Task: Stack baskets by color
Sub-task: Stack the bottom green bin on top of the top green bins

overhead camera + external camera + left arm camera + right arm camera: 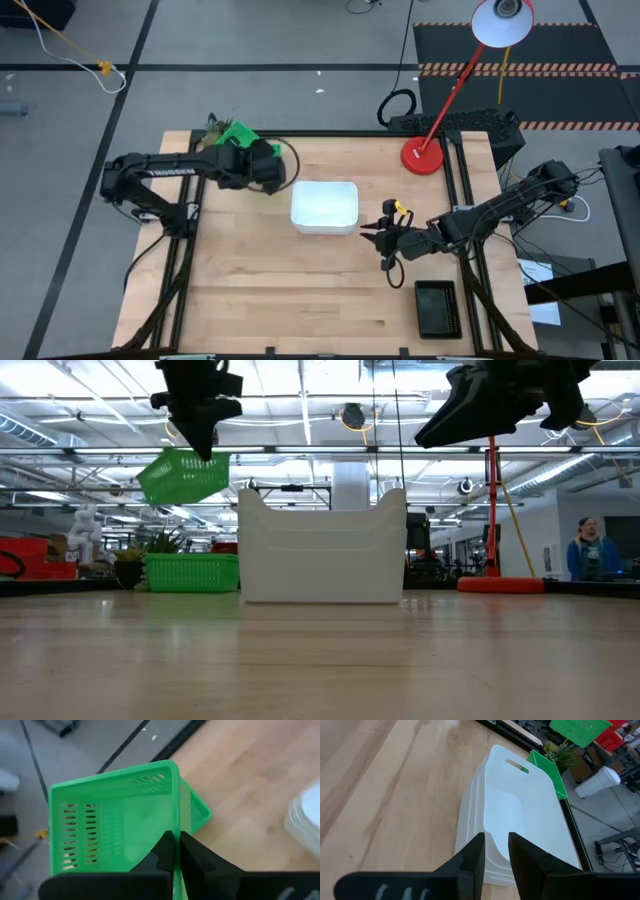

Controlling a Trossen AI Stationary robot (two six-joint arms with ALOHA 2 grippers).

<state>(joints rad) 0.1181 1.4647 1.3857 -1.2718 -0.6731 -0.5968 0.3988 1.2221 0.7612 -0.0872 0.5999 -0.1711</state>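
Next, my left gripper releases the bright green basket inside the second green basket (257,157), near the small leafy plant.
A bright green basket (115,820) hangs in the air over the table's far left, with my left gripper (175,845) shut on it. Below it a second green basket (192,572) rests on its bottom on the table. A stack of white baskets (325,207) stands mid-table. My right gripper (496,850) hovers just right of that stack, its fingers a little apart with nothing between them. A black basket (437,308) lies at the near right. My left gripper pinches one side wall of the green basket at its rim (175,827), one finger inside and one outside. The fingers come slanting down from above. The basket (185,475) hangs tilted below them, lifted clear of the table and of the green basket underneath.
A red round lamp base (422,155) with its slanted pole stands at the far right. A small leafy toy (215,128) sits at the far left edge by the green baskets. Bare wood lies along the near side of the table (300,300).
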